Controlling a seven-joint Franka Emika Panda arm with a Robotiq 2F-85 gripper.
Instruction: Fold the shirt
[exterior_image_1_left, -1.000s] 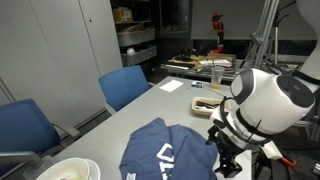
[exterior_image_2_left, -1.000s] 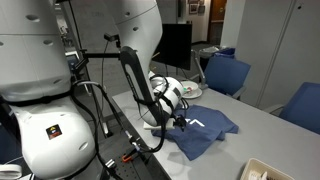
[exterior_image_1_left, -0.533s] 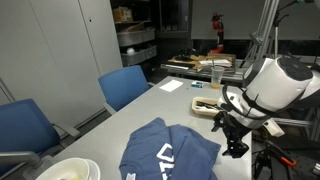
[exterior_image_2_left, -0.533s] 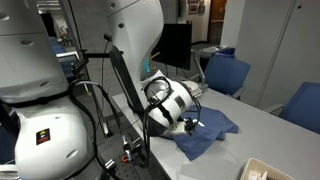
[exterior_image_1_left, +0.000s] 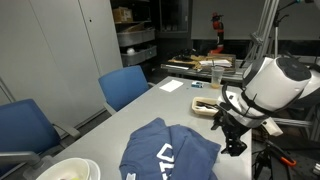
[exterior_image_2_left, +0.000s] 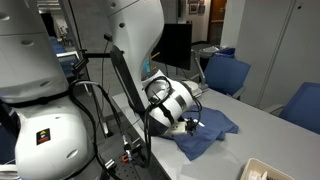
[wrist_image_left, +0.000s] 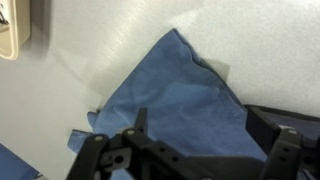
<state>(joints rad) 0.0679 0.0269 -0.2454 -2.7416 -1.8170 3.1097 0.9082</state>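
The next move for my gripper is to go to the shirt's pointed corner (exterior_image_1_left: 217, 147) (wrist_image_left: 176, 36), the one that sticks out toward my arm's base, and close there.
The shirt (exterior_image_1_left: 168, 152) is slate-blue with white lettering and lies bunched and partly folded on the grey table (exterior_image_1_left: 150, 108). It also shows in an exterior view (exterior_image_2_left: 212, 128) and in the wrist view (wrist_image_left: 180, 100), where one corner points away. My gripper (exterior_image_1_left: 234, 146) hangs open and empty just past the shirt's edge at the table's side. In the wrist view the jaws (wrist_image_left: 203, 128) are spread wide above the cloth and hold nothing. In an exterior view the gripper (exterior_image_2_left: 189, 125) is at the shirt's near edge.
Blue chairs (exterior_image_1_left: 125, 86) stand along the table's far side. A white bowl (exterior_image_1_left: 66, 169) sits at the near corner. A beige tray (exterior_image_1_left: 206, 105) with small items lies beyond the shirt and shows in the wrist view (wrist_image_left: 15, 30). A paper (exterior_image_1_left: 170, 86) lies farther back.
Over the last second the arm swung sideways along the shirt toward its corner near the beige tray. In the last half second the arm moved only slightly. The shirt lies as before.
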